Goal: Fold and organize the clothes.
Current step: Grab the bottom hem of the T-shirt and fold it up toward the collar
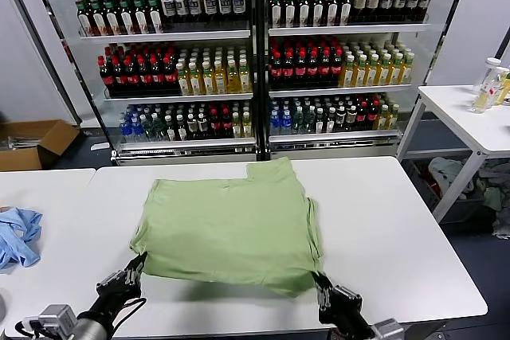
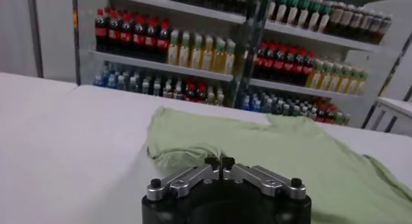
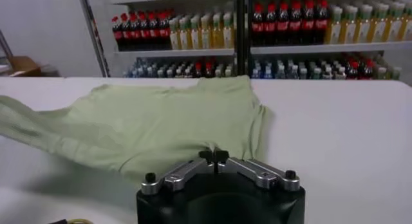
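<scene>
The robot's right gripper should release the green shirt's near corner, now lifted off the white table, on the shirt's own body, just inside its creased side edge [image 1: 307, 236] [image 3: 247, 140].
A light pastel-green shirt [image 1: 227, 224] lies spread on the white table [image 1: 414, 244], with its near edge lifted off the surface. My left gripper [image 1: 137, 263] is shut on the shirt's near left corner. My right gripper [image 1: 317, 280] is shut on the near right corner. In the left wrist view the shut gripper [image 2: 219, 163] pinches the green fabric [image 2: 270, 148]. In the right wrist view the shut gripper [image 3: 213, 157] pinches the fabric [image 3: 148, 125], which sags between the two grips. No collar, buttons or print show.
A light blue garment [image 1: 17, 235] lies on the adjacent table at the left. Behind the table stand glass-door fridges full of bottles [image 1: 255, 53]. A second white table [image 1: 470, 117] with bottles stands at the right, with a basket of clothes [image 1: 454, 181] under it. A cardboard box [image 1: 32, 142] sits at the far left.
</scene>
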`<act>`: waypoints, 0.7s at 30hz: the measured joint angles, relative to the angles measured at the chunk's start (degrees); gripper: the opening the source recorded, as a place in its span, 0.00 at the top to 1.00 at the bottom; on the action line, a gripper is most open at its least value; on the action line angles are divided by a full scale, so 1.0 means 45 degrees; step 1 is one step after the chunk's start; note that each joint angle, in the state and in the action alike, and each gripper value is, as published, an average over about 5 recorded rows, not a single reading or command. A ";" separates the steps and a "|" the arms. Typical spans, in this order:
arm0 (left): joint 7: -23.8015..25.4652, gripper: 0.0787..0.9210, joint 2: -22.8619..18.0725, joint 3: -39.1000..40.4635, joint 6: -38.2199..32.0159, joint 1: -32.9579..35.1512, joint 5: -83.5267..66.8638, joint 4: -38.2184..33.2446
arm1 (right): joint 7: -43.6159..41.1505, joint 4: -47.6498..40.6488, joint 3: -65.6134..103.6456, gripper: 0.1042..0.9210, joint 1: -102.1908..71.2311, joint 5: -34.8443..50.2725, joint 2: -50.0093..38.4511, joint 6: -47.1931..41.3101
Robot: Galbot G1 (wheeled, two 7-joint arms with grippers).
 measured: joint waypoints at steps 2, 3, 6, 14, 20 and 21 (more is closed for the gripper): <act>0.0038 0.99 0.0211 0.0074 -0.0080 -0.0233 -0.0130 0.0224 | -0.0020 -0.0280 -0.0067 1.00 0.0482 0.0110 -0.0134 -0.0011; 0.0054 0.99 0.0316 0.0114 -0.0115 -0.0350 -0.0183 0.0344 | -0.0034 -0.0424 -0.0105 1.00 0.0722 0.0160 -0.0203 -0.0018; 0.0072 0.99 0.0619 0.0252 -0.0210 -0.0693 -0.0307 0.0730 | -0.0094 -0.0872 -0.0237 1.00 0.1451 0.0281 -0.0422 -0.0042; 0.0042 0.99 0.1183 0.0647 -0.0416 -0.1585 -0.0424 0.1877 | -0.0324 -0.2035 -0.0682 1.00 0.3144 0.0331 -0.0994 -0.0007; 0.0055 0.99 0.1402 0.0890 -0.0476 -0.2133 -0.0388 0.2704 | -0.0491 -0.2745 -0.1062 1.00 0.3936 0.0081 -0.1146 0.0142; 0.0056 0.99 0.1410 0.0932 -0.0485 -0.2219 -0.0362 0.2831 | -0.0517 -0.2857 -0.1130 1.00 0.4029 0.0014 -0.1146 0.0179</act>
